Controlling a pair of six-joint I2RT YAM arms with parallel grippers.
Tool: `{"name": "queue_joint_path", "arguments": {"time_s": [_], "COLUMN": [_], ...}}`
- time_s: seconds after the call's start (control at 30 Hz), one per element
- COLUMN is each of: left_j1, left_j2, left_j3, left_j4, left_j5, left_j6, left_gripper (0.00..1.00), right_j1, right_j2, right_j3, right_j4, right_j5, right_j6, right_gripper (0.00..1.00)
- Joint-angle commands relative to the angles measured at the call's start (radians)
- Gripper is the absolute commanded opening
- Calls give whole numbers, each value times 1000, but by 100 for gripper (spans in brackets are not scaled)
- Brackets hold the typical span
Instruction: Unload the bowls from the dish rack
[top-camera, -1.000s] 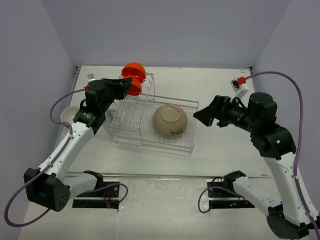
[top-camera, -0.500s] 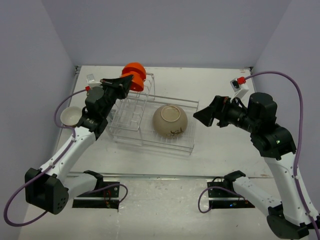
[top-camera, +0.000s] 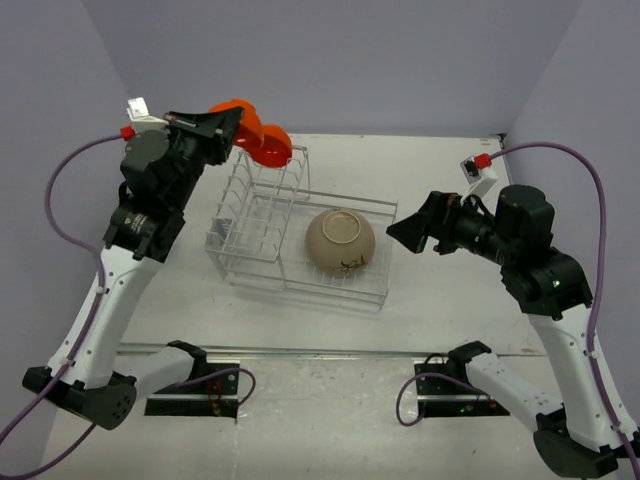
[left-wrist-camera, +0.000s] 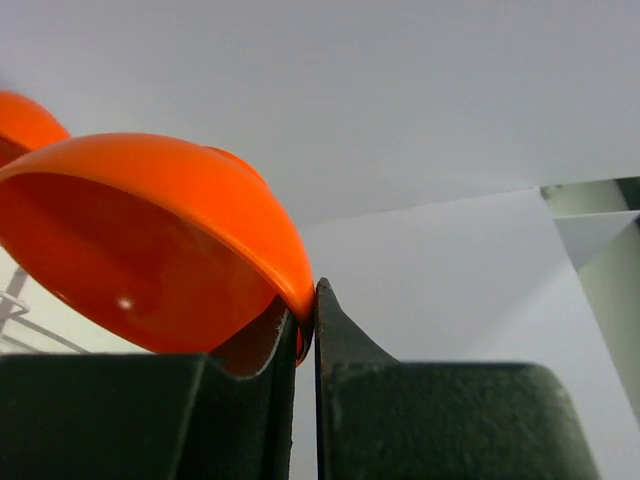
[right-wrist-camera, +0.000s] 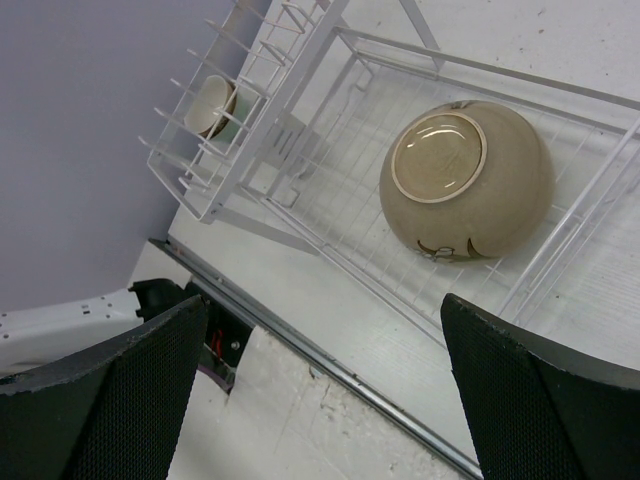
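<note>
I will let go of the small orange bowl with my left gripper in the small pale bowl (top-camera: 152, 225) on the table beside the dish rack.
My left gripper (top-camera: 230, 120) is raised above the far left corner of the dish rack (top-camera: 252, 262). It is shut on the rim of a small orange bowl (top-camera: 234, 106), pinched between the fingers in the left wrist view (left-wrist-camera: 160, 250). A second orange bowl (top-camera: 270, 146) stands at the far end of the rack's upright section and shows in the left wrist view (left-wrist-camera: 20, 120). The larger tan bowl (top-camera: 340, 240) lies upside down in the lower basket (right-wrist-camera: 465, 180). My right gripper (top-camera: 402, 232) is open and empty to the right of the rack.
The right wrist view shows a small pale bowl (right-wrist-camera: 213, 105) through the rack wires (right-wrist-camera: 300, 120), beyond the rack's left side. A metal strip (top-camera: 320, 351) runs along the near table edge. Purple walls close in the back and sides.
My left arm has risen and swung left, lifting one orange bowl out of the rack. The other orange bowl stays in place. The right arm has not moved.
</note>
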Motion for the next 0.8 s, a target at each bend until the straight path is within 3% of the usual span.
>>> {"name": "queue_joint_path", "arguments": {"time_s": [0.0, 0.13, 0.2, 0.33, 0.5, 0.77], "left_j1": [6, 43, 79, 260, 388, 471], "left_j2": [38, 159, 213, 331, 470, 726], "left_j3": [242, 530, 584, 680, 680, 735], "left_j4": [-394, -795, -858, -1017, -1047, -1071], "left_j5": [-123, -322, -379, -456, -524, -530], "left_j6": [217, 356, 449, 575, 693, 735], "left_gripper": [0, 0, 0, 0, 0, 0], "right_j1": [2, 2, 2, 2, 2, 2], "right_j2": [0, 0, 1, 6, 18, 64], "right_j3": [1, 5, 4, -1, 4, 62], "right_j4": [8, 3, 2, 2, -3, -37], "right_j5": [-25, -20, -22, -29, -26, -2], "right_j6": [-19, -25, -24, -24, -24, -41], "right_gripper": [99, 99, 99, 99, 99, 99]}}
